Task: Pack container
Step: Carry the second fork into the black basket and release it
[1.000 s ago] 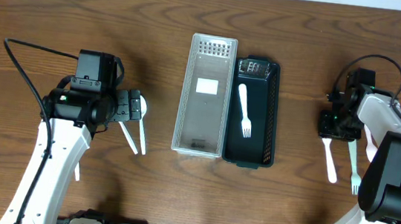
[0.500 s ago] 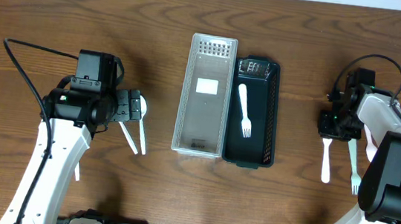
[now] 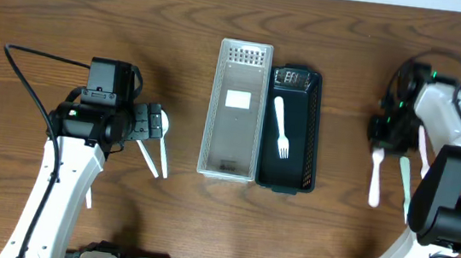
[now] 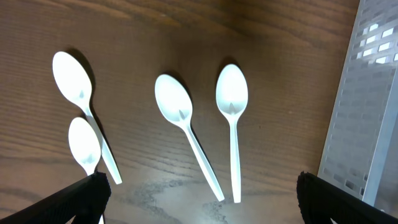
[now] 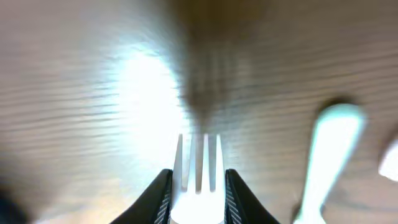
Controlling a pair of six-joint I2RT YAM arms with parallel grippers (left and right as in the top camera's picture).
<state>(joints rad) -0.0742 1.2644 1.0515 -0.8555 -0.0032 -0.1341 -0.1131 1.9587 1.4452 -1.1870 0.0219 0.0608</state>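
Observation:
The robot's right gripper will release the white fork in the black container point(image 3: 272, 150), between the fork lying in that container and the gray basket.
A black container point(image 3: 309, 146) stands at the table's centre with one white fork point(image 3: 280, 127) lying in it. A grey bin point(image 3: 237, 110) lies against its left side. My right gripper point(image 3: 381, 138) is shut on a white fork point(image 3: 374, 180) at the right; in the right wrist view the tines point(image 5: 198, 163) stick out between the jaws point(image 5: 198, 190). My left gripper point(image 3: 152, 127) is open and empty above white spoons point(image 3: 157, 156). The left wrist view shows several spoons point(image 4: 231, 124) ahead of the open fingers point(image 4: 199, 199).
A pale green fork and a white spoon point(image 3: 405, 177) lie on the table beside the held fork; the green handle point(image 5: 323, 155) shows in the right wrist view. The grey bin's edge point(image 4: 367, 124) is at the right of the left wrist view. A black cable loops at each arm.
My right gripper has risen and shifted slightly toward the far side with the fork in it; the fork now hangs over the table. The left arm has not moved.

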